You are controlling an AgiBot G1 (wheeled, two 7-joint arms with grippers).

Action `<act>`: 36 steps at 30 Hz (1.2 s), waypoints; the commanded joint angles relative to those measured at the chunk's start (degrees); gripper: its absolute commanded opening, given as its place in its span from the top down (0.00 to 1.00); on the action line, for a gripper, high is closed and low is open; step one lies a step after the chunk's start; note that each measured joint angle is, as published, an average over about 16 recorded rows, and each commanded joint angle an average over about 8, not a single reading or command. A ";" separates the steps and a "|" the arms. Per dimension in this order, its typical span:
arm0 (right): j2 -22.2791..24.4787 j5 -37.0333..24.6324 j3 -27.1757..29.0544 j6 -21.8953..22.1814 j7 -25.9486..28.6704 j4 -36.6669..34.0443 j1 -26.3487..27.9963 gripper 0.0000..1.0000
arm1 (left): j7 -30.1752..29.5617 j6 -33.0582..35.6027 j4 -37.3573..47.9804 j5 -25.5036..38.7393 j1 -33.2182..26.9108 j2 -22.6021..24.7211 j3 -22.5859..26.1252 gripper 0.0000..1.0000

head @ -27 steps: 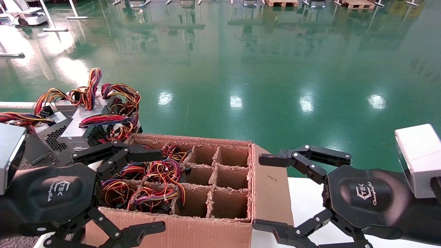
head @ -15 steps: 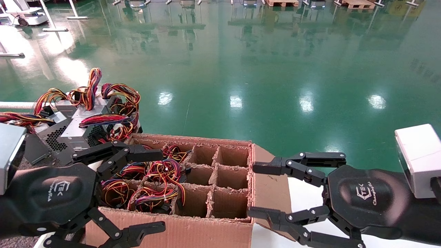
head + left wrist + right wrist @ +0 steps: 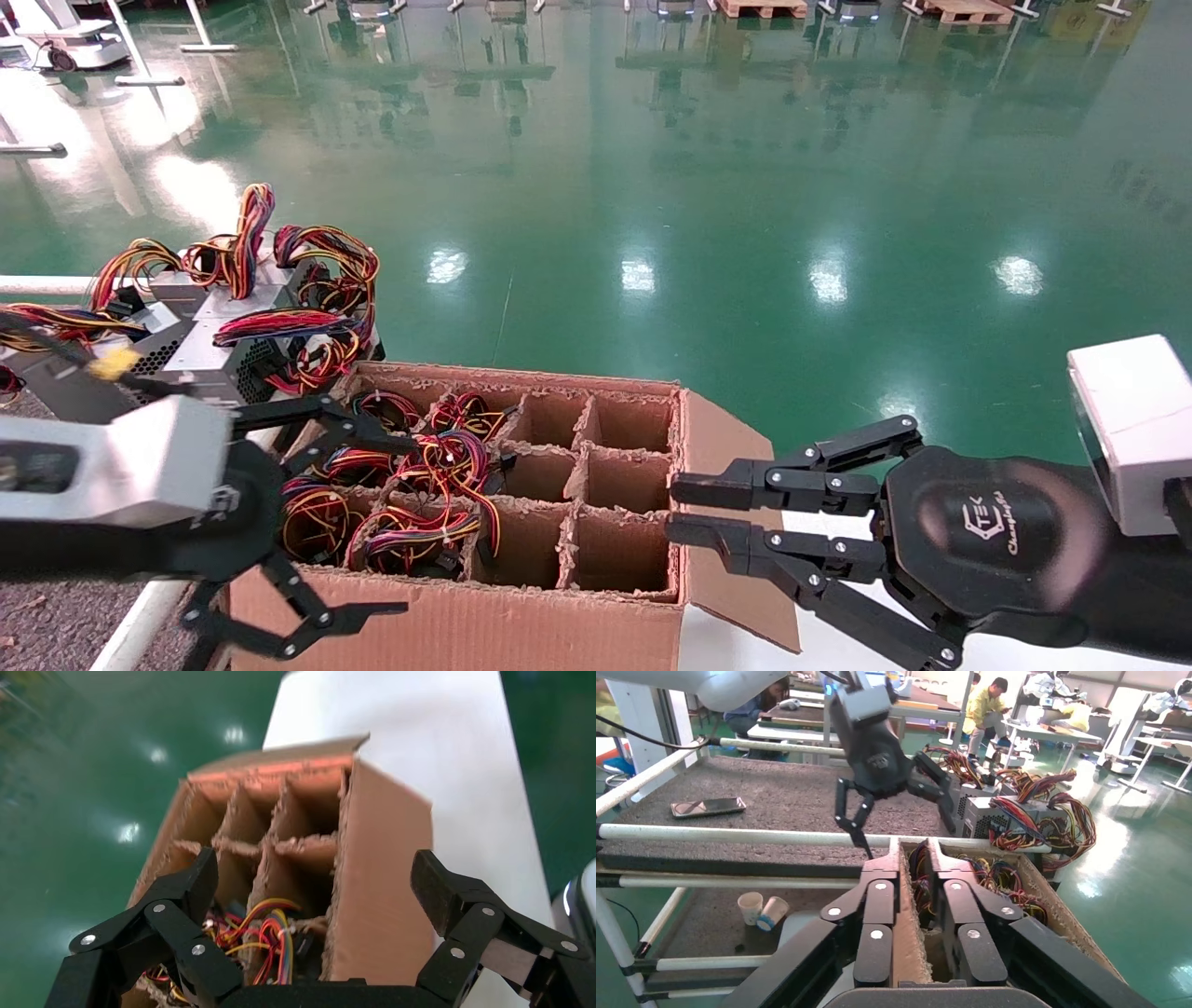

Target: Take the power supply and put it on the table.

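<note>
My left gripper needs to close next on the power supply's wire bundle (image 3: pixel 418 535) (image 3: pixel 284 957) in the near-side cell of the cardboard box that is beside the empty near-side cell.
The power supply sits in a left cell of the cardboard box (image 3: pixel 521 382). Only its yellow, orange and red wire bundle (image 3: pixel 312 522) shows; the metal body is hidden. My left gripper (image 3: pixel 372 522) hangs open just above those left cells, and in the left wrist view the wires (image 3: pixel 260 945) lie below its spread fingers (image 3: pixel 316 871). My right gripper (image 3: pixel 672 511) is nearly shut above the box's right edge, holding nothing. The table (image 3: pixel 786 797), dark and speckled, lies to the left of the box.
Several silver units (image 3: pixel 223 345) with purple and red wire bundles stand on the table behind the box. A white rail (image 3: pixel 140 624) edges the table. A phone (image 3: pixel 708 806) lies on it, and paper cups (image 3: pixel 761 908) sit on a lower shelf. The box stands on a smooth white top (image 3: pixel 838 531).
My right gripper's fingers have nearly closed from wide open, on nothing. My left wrist has turned and the open left gripper has dropped closer over the left cells.
</note>
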 commanded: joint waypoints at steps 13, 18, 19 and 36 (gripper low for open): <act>0.00 0.01 -0.01 0.00 -0.01 0.00 0.00 0.72 | 8.34 0.12 7.66 10.11 -9.79 6.04 12.55 0.00; 0.01 0.01 -0.02 0.01 -0.01 0.00 0.01 0.10 | 10.51 -0.43 10.35 11.59 -10.98 6.77 15.15 0.09; 0.01 0.01 -0.02 0.01 -0.01 0.00 0.01 0.00 | 10.93 -0.62 10.85 11.77 -11.09 6.86 15.45 0.22; 0.01 0.02 -0.03 0.01 -0.02 0.00 0.01 0.00 | 14.77 -2.76 17.56 11.47 -10.19 8.14 16.42 1.00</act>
